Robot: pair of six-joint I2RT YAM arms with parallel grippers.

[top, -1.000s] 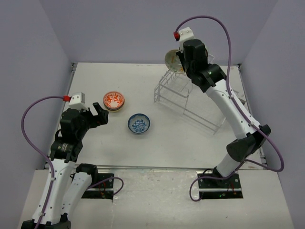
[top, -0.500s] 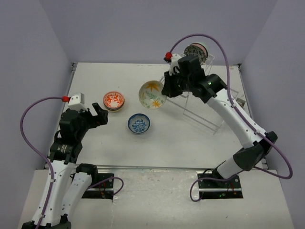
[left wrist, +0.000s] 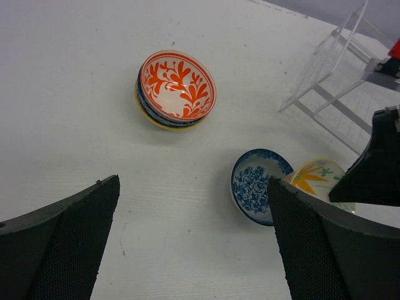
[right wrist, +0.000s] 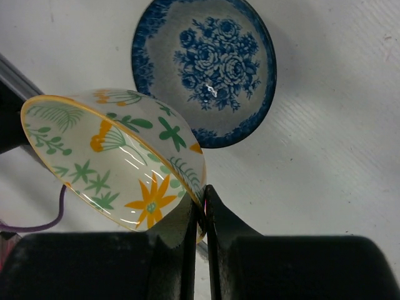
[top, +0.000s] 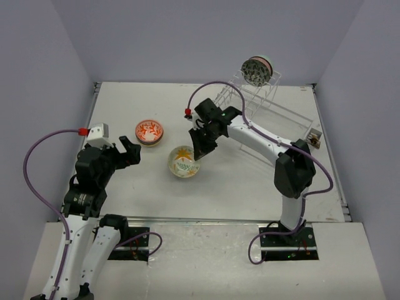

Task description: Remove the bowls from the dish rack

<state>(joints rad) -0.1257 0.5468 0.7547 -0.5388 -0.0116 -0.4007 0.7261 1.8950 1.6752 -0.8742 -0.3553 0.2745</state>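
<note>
My right gripper is going to release the cream bowl with yellow flowers inside the blue floral bowl (top: 181, 161) (right wrist: 209, 69) on the table.
My right gripper (top: 199, 154) (right wrist: 204, 203) is shut on the rim of a cream bowl with yellow flowers (top: 183, 160) (right wrist: 119, 159) (left wrist: 322, 178), held just over the blue floral bowl (right wrist: 206, 69) (left wrist: 256, 185) on the table. A red-orange floral bowl (top: 149, 132) (left wrist: 177, 85) tops a small stack at the left. A patterned bowl (top: 256, 69) and at least one other still stand on edge in the dish rack (top: 262, 103) at the back right. My left gripper (top: 129, 154) (left wrist: 194, 250) hangs open near the stack, holding nothing.
The right arm (top: 262, 140) stretches across the table from the right. The rack's wire legs (left wrist: 325, 81) show in the left wrist view. Grey walls close in the table on three sides.
The right gripper carried the cream bowl from the rack leftward and down to above the blue bowl. The left arm barely moved.
</note>
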